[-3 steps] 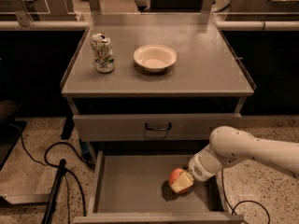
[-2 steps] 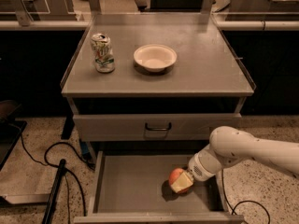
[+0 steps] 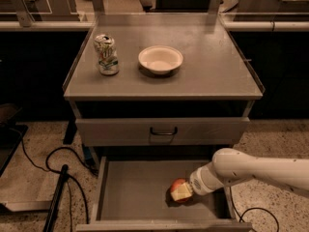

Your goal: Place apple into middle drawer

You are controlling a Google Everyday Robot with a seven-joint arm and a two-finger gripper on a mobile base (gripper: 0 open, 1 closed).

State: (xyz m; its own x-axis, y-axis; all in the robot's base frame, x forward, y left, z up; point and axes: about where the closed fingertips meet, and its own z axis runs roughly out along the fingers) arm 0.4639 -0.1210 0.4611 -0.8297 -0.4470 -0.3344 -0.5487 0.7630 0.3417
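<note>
Next, I let go of the apple halfway across the open drawer's grey bottom (image 3: 164, 196), lined up with the black handle.
The red-orange apple (image 3: 177, 186) is held in my gripper just above the flat grey floor of the pulled-out middle drawer (image 3: 133, 187), toward its right side. My gripper (image 3: 181, 192) comes in from the right on a white arm and is down in the drawer, right at the apple, with a pale finger (image 3: 182, 193) lying across the apple's front. The rest of the apple is hidden behind the gripper.
A closed drawer front with a black loop handle (image 3: 163, 131) sits above the open drawer. On the cabinet top stand a soda can (image 3: 106, 54) and a white bowl (image 3: 160, 59). Black cables (image 3: 58, 168) run over the floor at the left.
</note>
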